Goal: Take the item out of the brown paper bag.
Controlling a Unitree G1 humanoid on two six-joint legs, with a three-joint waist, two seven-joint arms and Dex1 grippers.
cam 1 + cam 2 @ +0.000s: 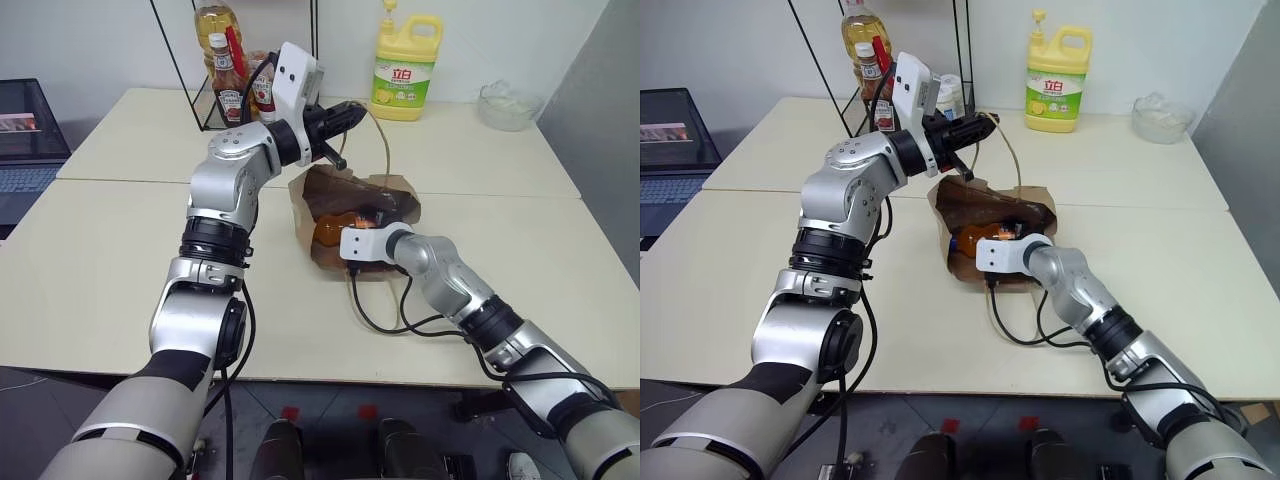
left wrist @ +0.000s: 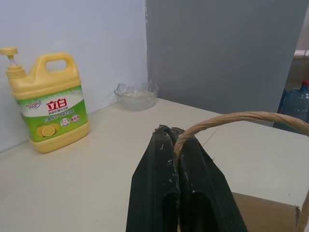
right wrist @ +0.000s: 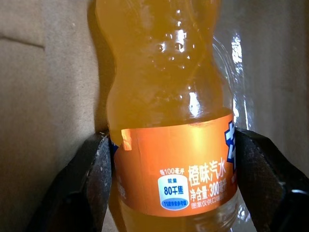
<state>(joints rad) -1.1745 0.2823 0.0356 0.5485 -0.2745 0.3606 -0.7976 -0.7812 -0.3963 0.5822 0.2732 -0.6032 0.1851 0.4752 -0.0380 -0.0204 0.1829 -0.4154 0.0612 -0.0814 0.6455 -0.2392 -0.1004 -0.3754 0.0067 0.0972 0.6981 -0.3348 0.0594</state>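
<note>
Next, my right gripper sets the orange soda bottle down on the table (image 1: pixel 477 250) next to the brown paper bag, toward the grey wall.
The brown paper bag (image 1: pixel 400 200) lies tipped on the table with its mouth facing me. My left gripper (image 1: pixel 350 117) is raised above it, shut on one thin tan loop handle (image 2: pixel 241 118), which bows in a loose arch. My right gripper (image 3: pixel 174 159) reaches into the bag's mouth. The item, an orange soda bottle (image 3: pixel 164 96), sits inside against the brown paper, and a bit of it shows through the opening (image 1: pixel 330 232). The black fingers (image 3: pixel 91 179) press its orange-and-blue label from both sides.
A yellow detergent jug (image 1: pixel 405 68) and a glass bowl (image 1: pixel 508 105) stand at the table's far edge. A wire rack with ketchup and oil bottles (image 1: pixel 235 80) is at the back left. A black cable (image 1: pixel 400 320) loops on the table before the bag. A laptop (image 1: pixel 25 150) sits far left.
</note>
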